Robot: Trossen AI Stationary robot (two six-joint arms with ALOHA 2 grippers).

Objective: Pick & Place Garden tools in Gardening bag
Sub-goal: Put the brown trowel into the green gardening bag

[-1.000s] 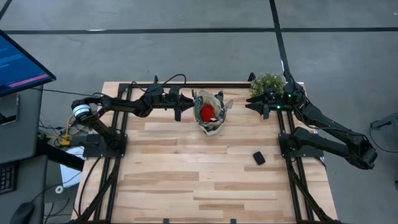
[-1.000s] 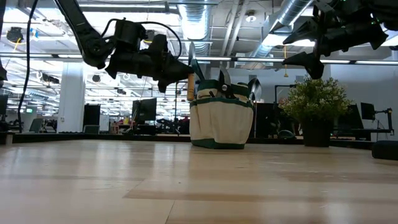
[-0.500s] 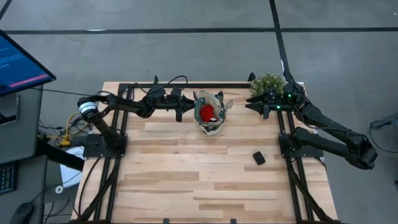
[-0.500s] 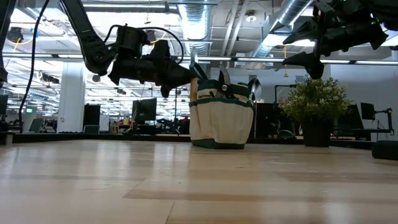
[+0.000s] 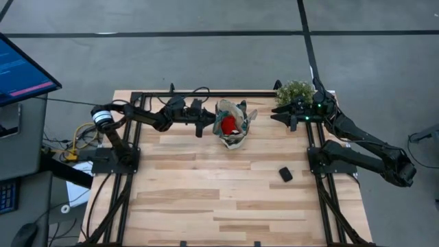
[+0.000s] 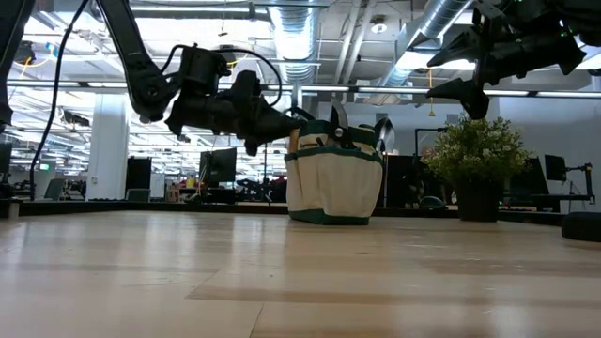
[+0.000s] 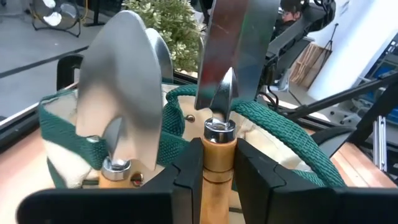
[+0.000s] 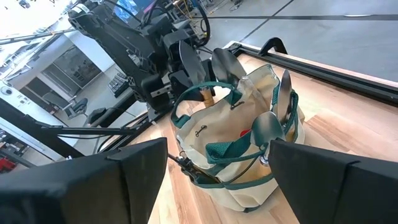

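Note:
The robot's left gripper should release the wooden-handled trowel in the gardening bag's outer side pocket point(image 5: 215, 126) point(image 7: 215, 207), next to the second trowel.
The beige gardening bag point(image 5: 234, 125) with green trim stands on the table's far middle; it also shows in the low view point(image 6: 334, 180) and the right wrist view point(image 8: 239, 146). It holds several silver-headed tools and a red glove point(image 5: 228, 123). My left gripper point(image 5: 206, 118) is at the bag's left side, shut on a wooden-handled trowel point(image 7: 229, 56) that stands upright. A second trowel point(image 7: 124, 106) stands beside it in the bag. My right gripper point(image 5: 291, 114) is open and empty, high above the potted plant. My left gripper pinches the trowel's pale wooden handle point(image 7: 212, 163) between its two fingers, just below the metal collar. The fingers come level from the table's left and lie across the handle. The trowel stands upright, head up, against the bag's left rim; the fingers hide its lower end.
A bushy green potted plant point(image 5: 295, 92) stands at the far right, right of the bag. A small black block point(image 5: 285, 174) lies on the table's right side. The near half of the wooden table point(image 5: 219, 206) is bare.
My left gripper has gone toward the table's right edge, up to the bag's left side, carrying the upright trowel with it, and has sunk slightly. The bag and my right gripper have kept still.

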